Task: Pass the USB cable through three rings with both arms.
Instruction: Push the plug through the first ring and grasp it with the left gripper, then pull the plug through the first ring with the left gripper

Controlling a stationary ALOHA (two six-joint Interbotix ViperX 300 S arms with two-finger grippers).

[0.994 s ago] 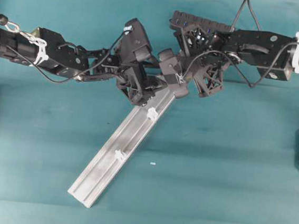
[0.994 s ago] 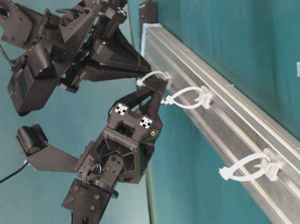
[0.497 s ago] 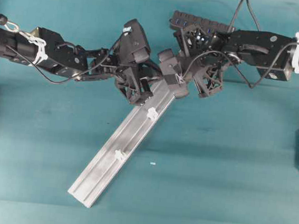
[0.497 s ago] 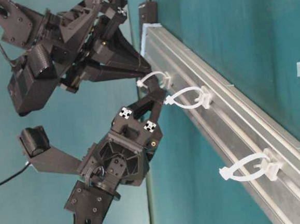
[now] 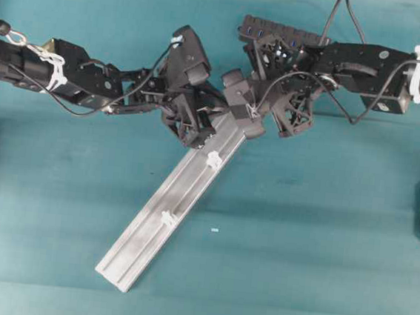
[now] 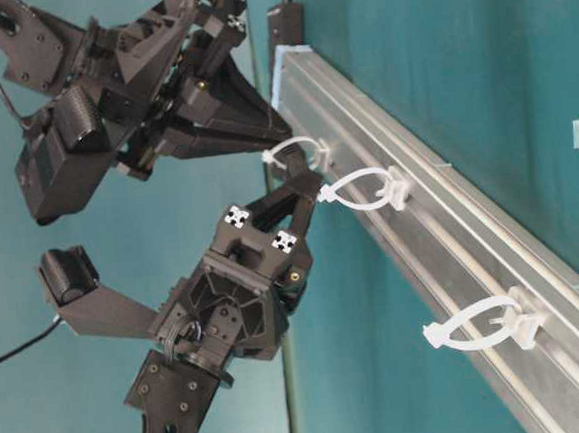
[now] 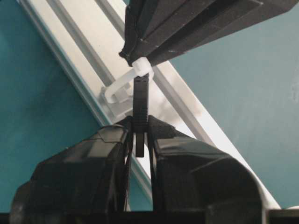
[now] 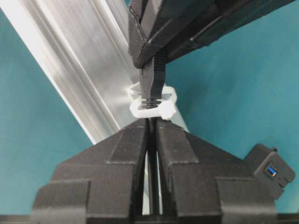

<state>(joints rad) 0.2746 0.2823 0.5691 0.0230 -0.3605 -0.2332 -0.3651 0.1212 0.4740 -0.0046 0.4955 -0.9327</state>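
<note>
I have my right gripper's hold behind the first ring, so I will draw the plug through with my left gripper before my right gripper takes the cord at the plug's collar [image 8: 151,103].
In the left wrist view my left gripper [image 7: 140,128] is shut on the slim black plug [image 7: 140,100] of the USB cable. The plug comes through the first whitish ring [image 7: 122,87]. On the ring's other side my right gripper [image 8: 152,122] is shut on the thin black cord, its tips just behind that ring [image 8: 161,108]. The plug's ribbed collar [image 8: 152,81] sits in the loop. From table level, the left gripper [image 6: 305,182] stands below the right gripper [image 6: 281,139], both meeting at the first ring [image 6: 300,152]. The second ring [image 6: 363,189] and third ring [image 6: 479,327] hold nothing.
The rings are mounted on a long silver rail [image 5: 151,230] that lies diagonally on the teal cloth. A black hub bar with blue sockets [image 5: 274,31] lies behind the right arm. A small white speck [image 5: 214,230] lies right of the rail.
My left gripper has closed from open onto the plug sticking out of the first ring. The right gripper has kept its grip and place.
</note>
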